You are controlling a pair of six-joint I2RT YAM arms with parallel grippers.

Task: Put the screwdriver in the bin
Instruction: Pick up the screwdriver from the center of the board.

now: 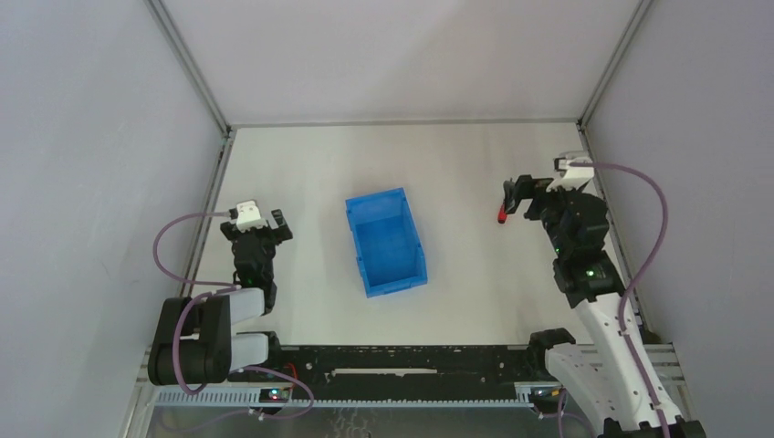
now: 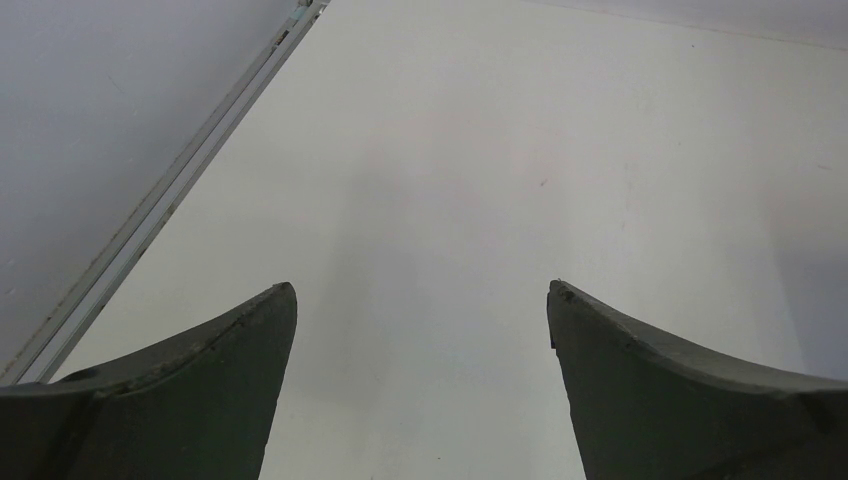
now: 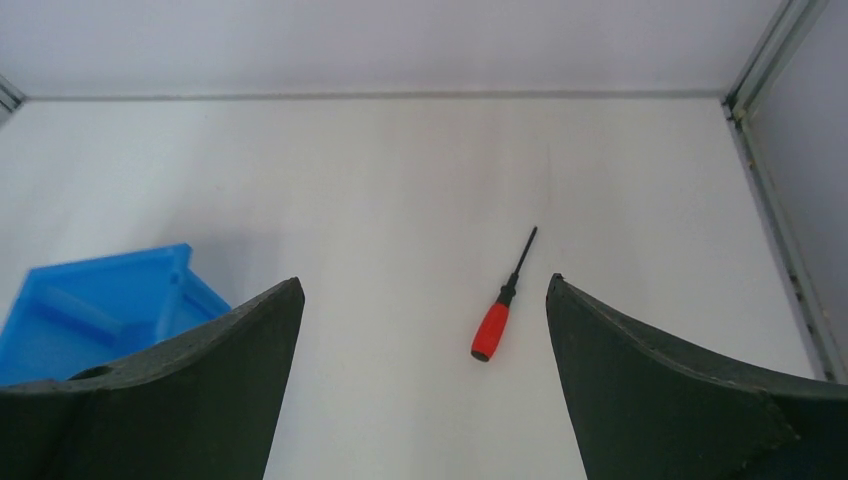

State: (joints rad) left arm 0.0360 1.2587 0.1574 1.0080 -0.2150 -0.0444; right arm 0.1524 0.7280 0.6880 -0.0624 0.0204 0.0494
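The middle of the screwdriver's red handle [image 1: 502, 213] [image 3: 491, 329] is the next spot my right gripper will go down to and close on.
The screwdriver [image 3: 492, 328] has a red handle and a thin black shaft and lies flat on the white table. In the right wrist view it sits ahead of my right gripper [image 3: 420, 285], nearer the right finger, untouched. From above only its red handle [image 1: 502, 217] shows, just below my right gripper [image 1: 513, 196], which hovers open and empty. The blue bin [image 1: 386, 242] stands mid-table, empty, with its corner at the left of the right wrist view [image 3: 90, 310]. My left gripper [image 1: 257, 224] is open and empty left of the bin; its wrist view [image 2: 420, 290] shows only bare table.
Grey enclosure walls stand on three sides, with metal frame rails [image 1: 217, 196] along the table's left and right [image 1: 607, 210] edges. Purple cables [image 1: 653, 228] loop from both arms. A black rail [image 1: 402, 360] runs along the near edge between the arm bases.
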